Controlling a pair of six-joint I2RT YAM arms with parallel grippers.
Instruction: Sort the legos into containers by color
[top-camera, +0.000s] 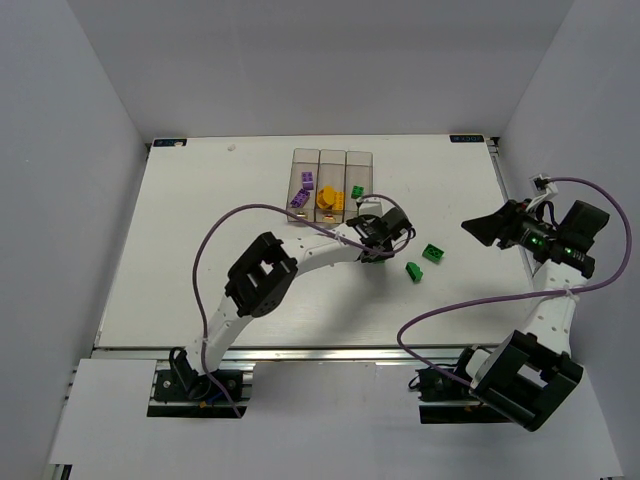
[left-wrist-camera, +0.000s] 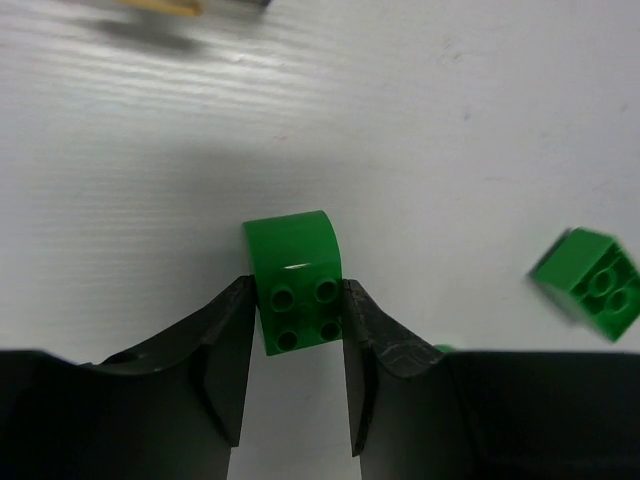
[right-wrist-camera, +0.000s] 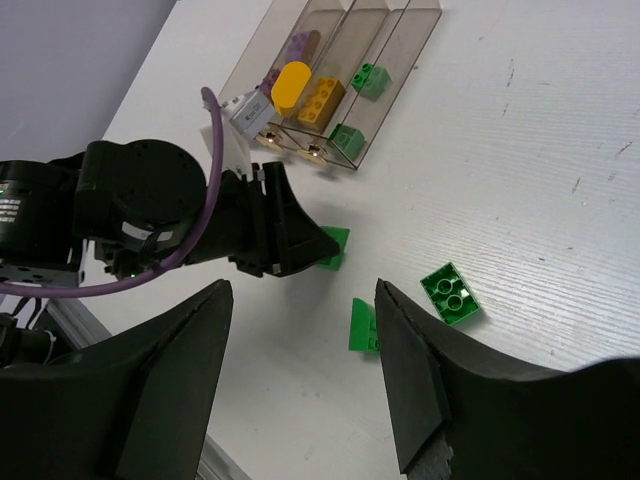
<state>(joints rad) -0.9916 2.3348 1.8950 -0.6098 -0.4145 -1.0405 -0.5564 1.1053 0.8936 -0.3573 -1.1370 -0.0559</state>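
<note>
My left fingers will release the lego just before the green lego inside its container (top-camera: 361, 207).
My left gripper (top-camera: 377, 250) is low on the table, just in front of the containers (top-camera: 332, 160). In the left wrist view its fingers (left-wrist-camera: 232, 330) press both sides of a green lego (left-wrist-camera: 292, 265) that is held just above the table. Two more green legos (top-camera: 434, 253) (top-camera: 414, 271) lie loose to its right. My right gripper (top-camera: 482, 228) is open and empty, raised to the right of them. In the right wrist view the loose green legos (right-wrist-camera: 450, 295) (right-wrist-camera: 360, 325) lie below its open jaws. The containers hold purple legos (top-camera: 303, 190), orange legos (top-camera: 330, 198) and two green legos (top-camera: 357, 191).
The left arm's purple cable (top-camera: 215, 240) loops over the table's middle. The right arm's cable (top-camera: 440, 315) hangs by the table's near right edge. White walls stand on three sides.
</note>
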